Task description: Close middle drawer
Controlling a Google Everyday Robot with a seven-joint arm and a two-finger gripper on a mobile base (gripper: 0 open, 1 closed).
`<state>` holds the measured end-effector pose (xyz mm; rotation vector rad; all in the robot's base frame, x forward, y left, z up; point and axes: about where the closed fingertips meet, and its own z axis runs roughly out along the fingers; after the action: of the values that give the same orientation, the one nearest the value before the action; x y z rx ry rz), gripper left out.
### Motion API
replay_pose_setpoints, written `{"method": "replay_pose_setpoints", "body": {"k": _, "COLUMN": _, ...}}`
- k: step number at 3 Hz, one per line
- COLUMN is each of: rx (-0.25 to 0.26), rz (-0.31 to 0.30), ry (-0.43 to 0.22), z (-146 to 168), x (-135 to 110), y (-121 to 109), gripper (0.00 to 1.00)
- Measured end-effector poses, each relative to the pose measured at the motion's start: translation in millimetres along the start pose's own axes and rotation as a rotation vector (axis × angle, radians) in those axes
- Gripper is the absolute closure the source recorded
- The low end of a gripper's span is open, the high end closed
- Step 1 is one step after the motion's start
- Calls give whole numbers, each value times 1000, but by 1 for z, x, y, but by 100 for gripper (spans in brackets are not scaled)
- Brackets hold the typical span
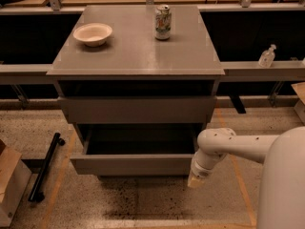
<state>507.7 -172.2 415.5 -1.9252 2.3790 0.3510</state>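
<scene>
Next, I let go of the middle drawer, which stands pulled out from the cabinet now, with my gripper once the drawer's front sits flush [140,149] just below the closed top drawer.
The middle drawer [133,164] is a wide, shallow grey drawer with a plain flat front. It stands pulled out from the grey cabinet [138,56], and its dark box interior shows. The taller top drawer [137,109] above it is shut. The lowest drawer is hidden under the open one. My gripper [196,178] hangs at the end of the white arm [228,144], low down at the right end of the middle drawer's front, touching or almost touching that corner.
A white bowl [93,34] and a drink can [163,22] stand on the cabinet top. A black bar [45,167] lies on the floor at the left beside a cardboard box [12,185]. A small bottle [267,56] stands on the right-hand ledge.
</scene>
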Motion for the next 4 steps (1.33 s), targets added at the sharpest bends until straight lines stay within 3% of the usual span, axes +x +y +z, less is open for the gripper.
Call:
{"method": "replay_pose_setpoints", "body": {"k": 2, "rx": 15, "rz": 16, "ry": -2, "z": 4, "x": 3, "y": -7, "gripper": 100}}
{"method": "replay_pose_setpoints", "body": {"k": 3, "rx": 109, "rz": -56, "ry": 0, "z": -5, "x": -14, "y": -63, "gripper": 100}}
{"method": "replay_pose_setpoints", "body": {"k": 4, "rx": 120, "rz": -78, "ry": 12, "z": -4, "x": -17, "y": -79, "gripper": 100}}
